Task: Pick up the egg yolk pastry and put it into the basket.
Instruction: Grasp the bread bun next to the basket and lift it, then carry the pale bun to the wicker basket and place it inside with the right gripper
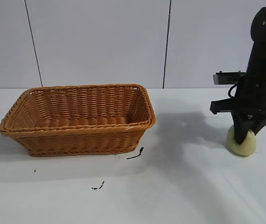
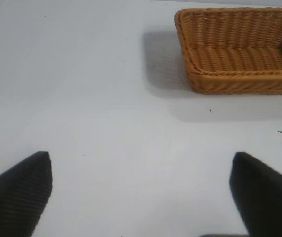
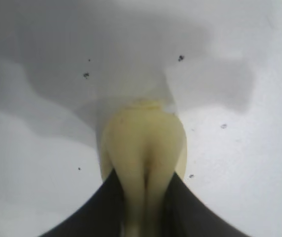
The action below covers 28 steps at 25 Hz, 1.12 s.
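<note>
The egg yolk pastry, still on the white table, will sit in the basket [image 1: 96, 119] behind the middle of the basket's front rim after my right gripper lets it go.
The pale yellowish egg yolk pastry [image 1: 244, 145] sits on the white table at the right. My right gripper [image 1: 242, 138] comes down on it from above and is shut on it. In the right wrist view the pastry [image 3: 143, 143] is squeezed between the two black fingers [image 3: 101, 210]. The orange-brown wicker basket [image 1: 77, 133] stands left of centre, well apart from the pastry, with nothing seen inside. It also shows in the left wrist view [image 2: 239, 81]. My left gripper [image 2: 141, 197] is open above bare table, outside the exterior view.
A small black scrap [image 1: 136, 154] lies by the basket's front right corner, and another dark speck [image 1: 98, 186] lies nearer the front. A white panelled wall [image 1: 100, 42] runs behind the table.
</note>
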Tool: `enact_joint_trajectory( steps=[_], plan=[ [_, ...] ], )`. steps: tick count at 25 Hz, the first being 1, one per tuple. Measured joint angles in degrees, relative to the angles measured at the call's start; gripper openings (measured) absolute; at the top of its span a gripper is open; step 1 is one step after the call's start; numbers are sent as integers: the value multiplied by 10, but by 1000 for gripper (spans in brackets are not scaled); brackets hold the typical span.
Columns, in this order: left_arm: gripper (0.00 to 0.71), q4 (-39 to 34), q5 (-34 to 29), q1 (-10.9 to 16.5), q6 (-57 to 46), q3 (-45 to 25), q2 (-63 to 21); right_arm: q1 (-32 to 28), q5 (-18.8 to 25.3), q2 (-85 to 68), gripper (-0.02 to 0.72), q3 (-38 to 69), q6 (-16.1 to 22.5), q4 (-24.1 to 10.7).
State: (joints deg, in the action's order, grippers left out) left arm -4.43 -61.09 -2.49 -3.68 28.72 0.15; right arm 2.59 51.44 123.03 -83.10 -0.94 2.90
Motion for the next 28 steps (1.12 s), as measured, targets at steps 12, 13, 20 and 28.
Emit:
enact_joint_trajectory(
  steps=[12,13,20,28],
  plan=[
    [696,0,0,0,0,0,0,0,123,-78,60,-142,-20,6],
    [696,0,0,0,0,0,0,0,137,-84,60,-159,-20,6],
    [696,0,0,0,0,0,0,28,179,-88,60,-262,-19,9],
    [696,0,0,0,0,0,0,130,181,-44,60,-366,-1,-4]
  ],
)
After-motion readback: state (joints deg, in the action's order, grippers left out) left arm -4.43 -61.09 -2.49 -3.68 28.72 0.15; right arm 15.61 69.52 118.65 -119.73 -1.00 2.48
